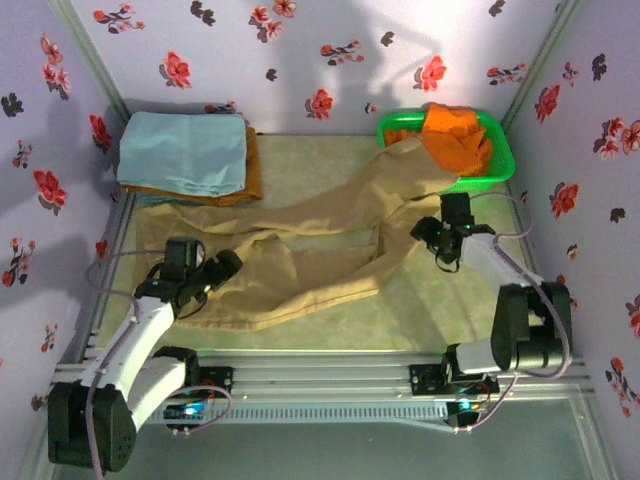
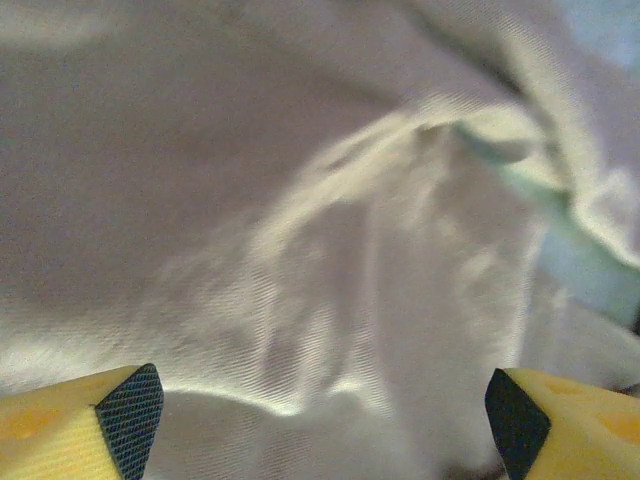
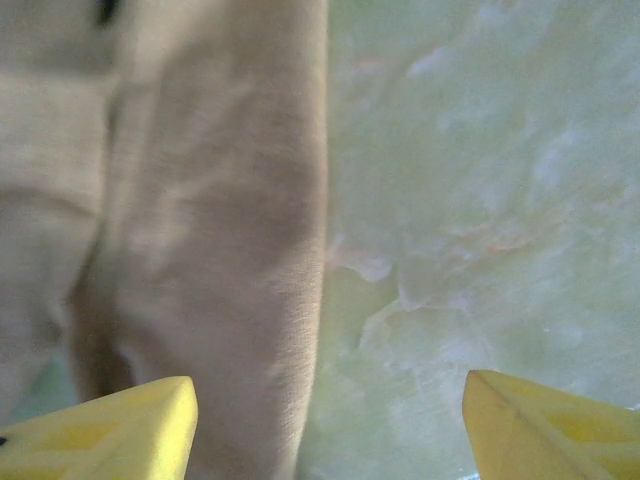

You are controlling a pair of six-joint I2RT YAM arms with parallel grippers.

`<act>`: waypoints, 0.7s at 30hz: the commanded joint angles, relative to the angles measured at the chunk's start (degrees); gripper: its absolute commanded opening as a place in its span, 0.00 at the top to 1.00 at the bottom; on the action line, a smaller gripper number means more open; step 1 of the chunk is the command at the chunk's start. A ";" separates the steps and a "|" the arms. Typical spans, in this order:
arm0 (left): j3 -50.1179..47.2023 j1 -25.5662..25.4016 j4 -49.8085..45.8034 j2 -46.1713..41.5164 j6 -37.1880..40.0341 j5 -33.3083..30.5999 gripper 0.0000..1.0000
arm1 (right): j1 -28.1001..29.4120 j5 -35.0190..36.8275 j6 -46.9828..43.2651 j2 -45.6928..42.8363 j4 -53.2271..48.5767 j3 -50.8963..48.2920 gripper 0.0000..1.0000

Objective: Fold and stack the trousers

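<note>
My right gripper should pinch the leg's edge (image 1: pixel 406 246) and pull the leg straight before folding, because the trousers' near leg bends up toward the green basket.
The tan trousers (image 1: pixel 310 250) lie crumpled across the table, one end draped up into the green basket (image 1: pixel 497 165) and the other spread toward the front left. My left gripper (image 1: pixel 222 268) hovers over their left part, open, with wrinkled cloth (image 2: pixel 300 250) under the gap between its fingers (image 2: pixel 128 415) and nothing pinched. My right gripper (image 1: pixel 437 247) stands open at the trousers' right edge. In the right wrist view the cloth edge (image 3: pixel 210 250) runs between the fingers, and bare table (image 3: pixel 480 200) lies under the right part of the gap.
Orange garments (image 1: pixel 455 135) fill the green basket at the back right. A folded light blue cloth (image 1: pixel 185 150) lies on an orange-brown garment (image 1: pixel 252 175) at the back left. Flowered walls enclose the table on three sides.
</note>
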 commanded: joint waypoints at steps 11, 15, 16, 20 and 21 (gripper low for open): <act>-5.09 -0.31 1.70 3.52 -2.21 -4.07 0.16 | -0.01 0.18 0.27 16.16 5.57 2.75 0.53; -5.30 -0.22 2.74 4.96 -1.89 -4.52 0.21 | -0.05 0.79 0.44 15.68 5.82 2.61 0.83; -5.15 -0.22 2.78 5.04 -1.82 -4.46 0.23 | -0.06 0.78 0.36 15.51 5.92 2.53 0.88; -4.36 -0.22 2.70 4.27 -1.50 -4.44 0.28 | -0.03 0.06 0.00 13.41 6.22 2.40 0.99; -4.18 -0.22 2.57 4.08 -1.45 -4.44 0.28 | -0.01 -0.21 0.00 12.71 5.76 2.71 0.97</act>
